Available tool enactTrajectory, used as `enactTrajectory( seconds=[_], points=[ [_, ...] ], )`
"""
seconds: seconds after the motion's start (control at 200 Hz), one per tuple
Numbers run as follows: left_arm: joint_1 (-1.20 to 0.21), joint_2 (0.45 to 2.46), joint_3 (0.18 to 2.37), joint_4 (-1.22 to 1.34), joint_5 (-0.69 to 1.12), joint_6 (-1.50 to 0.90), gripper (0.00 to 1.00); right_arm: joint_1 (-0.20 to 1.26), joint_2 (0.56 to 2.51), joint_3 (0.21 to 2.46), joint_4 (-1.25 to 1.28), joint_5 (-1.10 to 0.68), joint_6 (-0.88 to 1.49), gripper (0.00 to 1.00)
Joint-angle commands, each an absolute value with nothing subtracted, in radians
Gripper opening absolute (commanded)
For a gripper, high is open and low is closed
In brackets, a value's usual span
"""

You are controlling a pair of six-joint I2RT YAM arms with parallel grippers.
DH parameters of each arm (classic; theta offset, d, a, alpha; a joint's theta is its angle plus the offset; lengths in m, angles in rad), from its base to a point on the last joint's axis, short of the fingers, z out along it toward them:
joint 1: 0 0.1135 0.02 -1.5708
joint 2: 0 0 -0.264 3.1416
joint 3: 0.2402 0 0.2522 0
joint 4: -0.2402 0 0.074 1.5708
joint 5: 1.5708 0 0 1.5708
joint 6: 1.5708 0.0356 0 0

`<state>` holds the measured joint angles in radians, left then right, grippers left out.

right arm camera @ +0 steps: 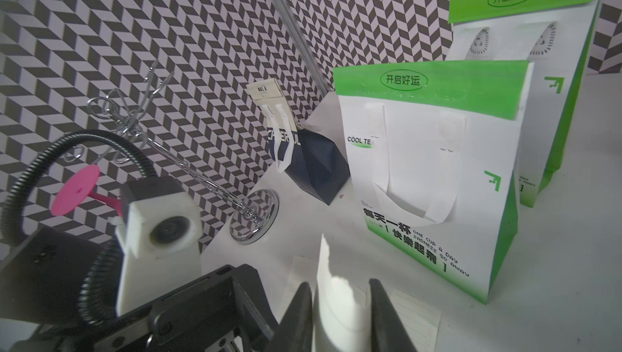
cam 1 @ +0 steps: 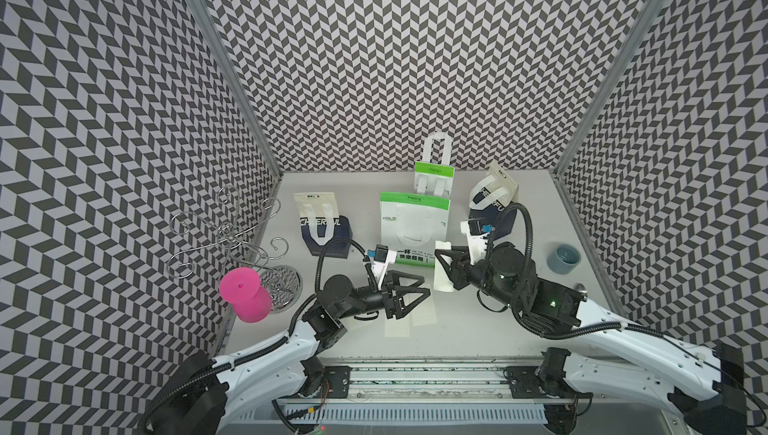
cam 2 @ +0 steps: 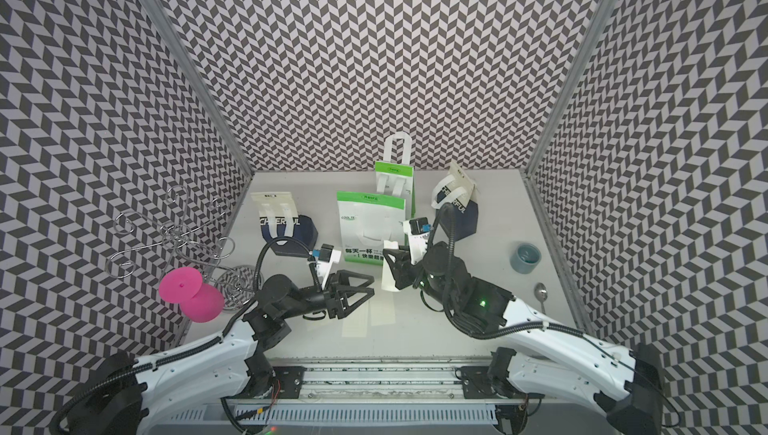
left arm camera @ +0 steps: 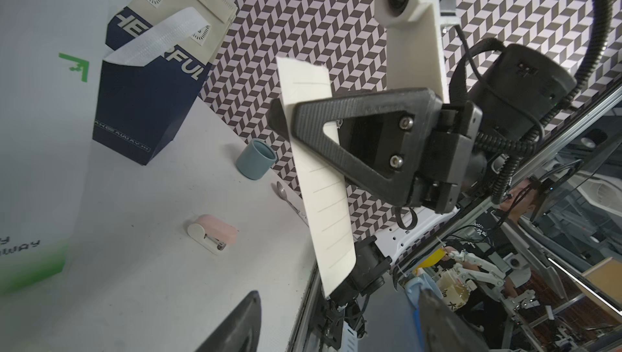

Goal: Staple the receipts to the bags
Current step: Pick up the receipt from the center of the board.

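I should steady the receipt with my left gripper while my right gripper takes its side edge (left arm camera: 346, 222), because the receipt bows in my right gripper's deep grip.
My right gripper (cam 1: 441, 266) is shut on a curled cream receipt (cam 1: 443, 277), lifted just in front of the front green-and-white bag (cam 1: 413, 227). The right wrist view shows that receipt (right arm camera: 338, 303) bowed between the fingers (right arm camera: 378, 303). My left gripper (cam 1: 426, 284) is open and empty, hovering over two receipts (cam 1: 409, 320) lying flat on the table. A second green-and-white bag (cam 1: 434, 179) stands at the back. One navy "CHEERFUL" bag (cam 1: 320, 225) stands at the left, another (cam 1: 496, 204) behind the right arm.
A small pink-and-white stapler (left arm camera: 212, 236) lies on the table under the right arm, hidden in both top views. A blue-grey cup (cam 1: 563, 258) and a spoon (cam 2: 540, 293) sit at the right. A wire hook stand (cam 1: 232, 241) and a pink object (cam 1: 245, 293) stand at the left edge.
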<state>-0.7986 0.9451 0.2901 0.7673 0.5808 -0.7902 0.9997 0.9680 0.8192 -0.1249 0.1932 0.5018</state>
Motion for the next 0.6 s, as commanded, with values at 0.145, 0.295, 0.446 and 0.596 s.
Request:
enactTrajectory(
  seconds=[0.145, 0.295, 0.446, 0.596],
  points=[
    [-0.805, 0.994, 0.326, 0.914, 0.627, -0.838, 0.64, 1.02, 0.975, 0.827, -0.019, 0.156, 0.5, 0.29],
    [-0.809, 0.998, 0.336, 0.909, 0.635, -0.838, 0.57, 1.024, 0.993, 0.826, 0.001, 0.135, 0.497, 0.29],
    [-0.808, 1.015, 0.34, 0.923, 0.636, -0.844, 0.51, 1.033, 1.013, 0.831, 0.014, 0.12, 0.493, 0.3],
    [-0.811, 1.028, 0.349, 0.932, 0.64, -0.847, 0.38, 1.043, 1.023, 0.831, 0.015, 0.118, 0.49, 0.3]
  ],
)
